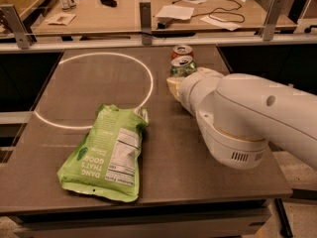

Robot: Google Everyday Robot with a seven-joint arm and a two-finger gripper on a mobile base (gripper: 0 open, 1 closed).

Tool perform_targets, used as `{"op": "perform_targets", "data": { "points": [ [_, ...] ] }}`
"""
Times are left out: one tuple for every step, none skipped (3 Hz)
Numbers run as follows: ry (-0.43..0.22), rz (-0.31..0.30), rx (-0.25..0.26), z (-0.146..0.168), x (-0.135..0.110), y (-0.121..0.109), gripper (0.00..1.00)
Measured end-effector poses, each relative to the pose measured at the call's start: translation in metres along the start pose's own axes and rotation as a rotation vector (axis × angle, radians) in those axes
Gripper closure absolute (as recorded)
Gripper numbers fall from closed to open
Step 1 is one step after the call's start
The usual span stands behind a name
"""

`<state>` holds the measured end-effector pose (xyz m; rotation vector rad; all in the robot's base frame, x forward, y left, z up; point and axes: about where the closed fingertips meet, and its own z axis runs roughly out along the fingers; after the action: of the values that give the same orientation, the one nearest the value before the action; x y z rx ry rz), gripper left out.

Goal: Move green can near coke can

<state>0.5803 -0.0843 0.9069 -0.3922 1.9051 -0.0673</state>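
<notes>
My gripper will bring the green can, now at the far middle of the table, close beside the coke can [197, 93], on its side away from the white ring. I will let go of the green can there.
The green can [182, 66] stands towards the far right of the table, right in front of the coke can [182, 51] and almost touching it. My gripper [176, 83] is at the green can's lower side, shut on it. One pale finger [172, 87] shows at the can's left; the other is hidden by my white arm [247, 115]. Only the tops and upper sides of both cans show.
A large light-green snack bag [108, 152] lies flat at the front left of the grey table [89, 83]. A white ring is marked on the table's left half. A railing and a cluttered bench run behind the table.
</notes>
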Motion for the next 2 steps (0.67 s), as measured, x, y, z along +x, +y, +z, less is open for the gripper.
{"op": "perform_targets", "data": {
  "points": [
    [0.022,-0.005,0.062,-0.008,0.005,-0.023,1.0],
    [0.036,0.002,0.104,-0.013,0.009,-0.036,1.0]
  ]
}}
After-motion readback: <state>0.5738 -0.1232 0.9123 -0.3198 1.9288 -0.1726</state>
